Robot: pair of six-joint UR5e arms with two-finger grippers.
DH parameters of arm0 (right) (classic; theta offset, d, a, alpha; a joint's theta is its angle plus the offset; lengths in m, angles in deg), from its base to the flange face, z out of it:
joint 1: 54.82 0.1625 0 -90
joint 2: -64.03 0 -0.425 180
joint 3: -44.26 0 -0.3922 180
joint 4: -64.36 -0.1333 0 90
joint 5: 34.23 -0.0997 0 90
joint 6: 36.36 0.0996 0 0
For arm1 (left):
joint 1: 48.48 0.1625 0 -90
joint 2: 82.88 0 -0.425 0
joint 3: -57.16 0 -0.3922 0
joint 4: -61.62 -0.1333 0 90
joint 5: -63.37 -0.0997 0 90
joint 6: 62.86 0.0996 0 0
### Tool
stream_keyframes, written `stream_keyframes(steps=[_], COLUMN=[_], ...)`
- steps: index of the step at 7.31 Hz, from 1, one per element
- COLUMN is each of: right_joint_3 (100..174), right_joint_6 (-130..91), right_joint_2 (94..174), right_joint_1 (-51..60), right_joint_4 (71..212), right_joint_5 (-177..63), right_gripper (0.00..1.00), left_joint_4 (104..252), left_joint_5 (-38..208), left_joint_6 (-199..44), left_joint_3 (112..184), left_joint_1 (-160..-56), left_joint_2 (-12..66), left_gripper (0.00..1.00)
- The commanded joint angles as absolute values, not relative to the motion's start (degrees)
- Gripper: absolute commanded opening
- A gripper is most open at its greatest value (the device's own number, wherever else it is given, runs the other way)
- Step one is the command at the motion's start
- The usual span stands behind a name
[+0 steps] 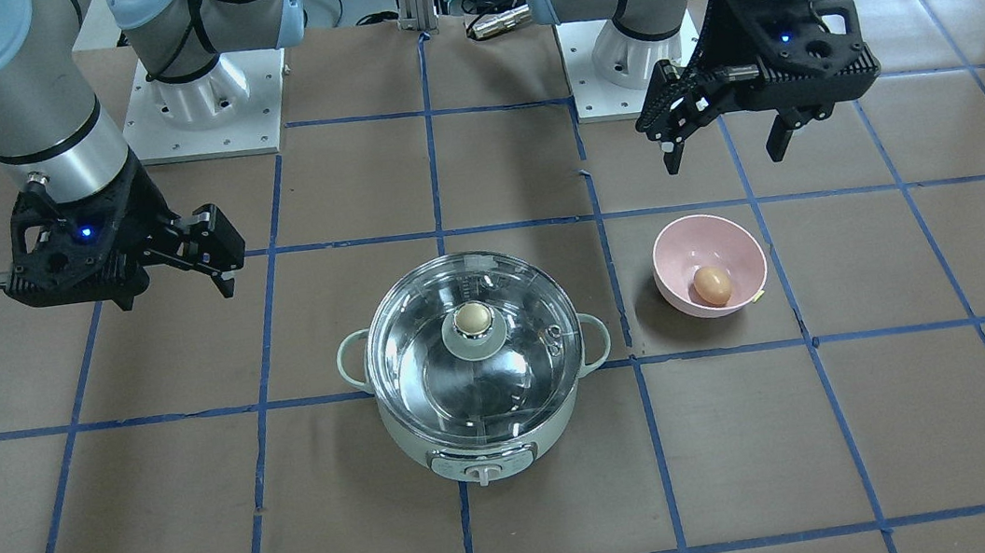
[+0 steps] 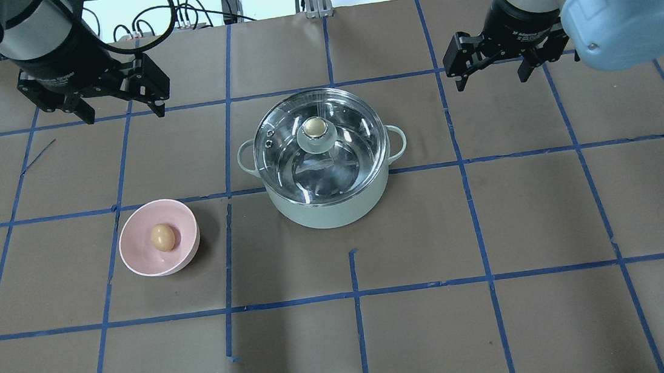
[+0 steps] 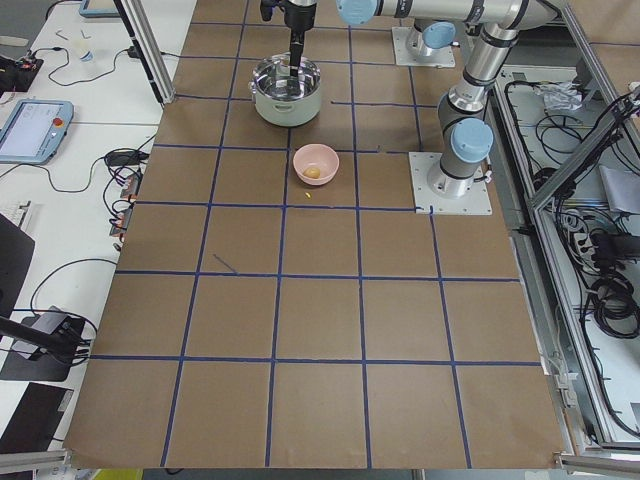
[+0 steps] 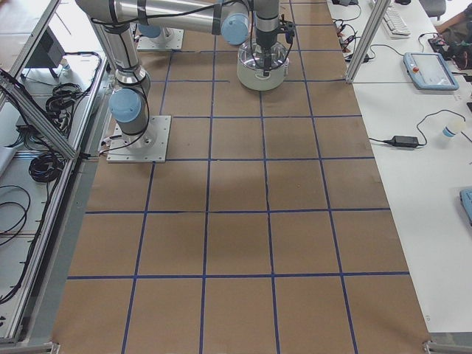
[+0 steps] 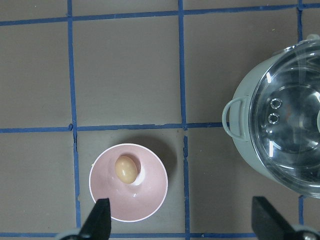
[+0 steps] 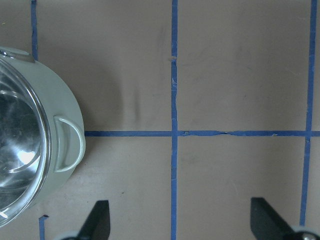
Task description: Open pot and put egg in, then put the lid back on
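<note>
My right gripper is to close on the beige knob (image 1: 472,319) of the glass lid, because the pot has to be opened for the egg.
The mint-green pot (image 2: 328,212) stands mid-table with the glass lid (image 2: 277,128) closed on it, its beige knob (image 2: 315,128) on top. The brown egg (image 2: 162,237) lies in a pink bowl (image 2: 135,257) to the pot's left in the overhead view. My left gripper (image 2: 124,113) is open and empty, hovering beyond the bowl. In its wrist view (image 5: 182,222) the egg (image 5: 126,169) and the pot (image 5: 245,150) show below. My right gripper (image 2: 490,80) is open and empty, hovering to the pot's right; its wrist view (image 6: 180,222) shows the pot's side handle (image 6: 70,145).
The brown paper table top (image 2: 494,225) carries a grid of blue tape lines. The arm bases (image 1: 203,96) stand at the robot's edge of the table. In the front view the pot's control dial (image 1: 482,473) faces the camera.
</note>
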State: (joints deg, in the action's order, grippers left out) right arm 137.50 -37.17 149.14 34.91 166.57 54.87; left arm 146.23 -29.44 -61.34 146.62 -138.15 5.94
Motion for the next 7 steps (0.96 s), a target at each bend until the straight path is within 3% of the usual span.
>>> stream_keyframes(steps=[1, 7], right_joint_3=[137.7, 137.3], right_joint_6=[-37.0, -36.5], right_joint_2=[149.0, 148.5], right_joint_1=[34.9, 35.1], right_joint_4=[166.6, 169.5], right_joint_5=[55.0, 54.5], right_gripper=[1.0, 1.0], left_joint_4=[146.3, 147.4], left_joint_5=[-29.3, -28.2], left_joint_6=[-61.3, -60.3], left_joint_3=[146.6, 150.7], left_joint_1=[-138.1, -137.8], left_joint_2=[5.9, 5.9], left_gripper=[1.0, 1.0])
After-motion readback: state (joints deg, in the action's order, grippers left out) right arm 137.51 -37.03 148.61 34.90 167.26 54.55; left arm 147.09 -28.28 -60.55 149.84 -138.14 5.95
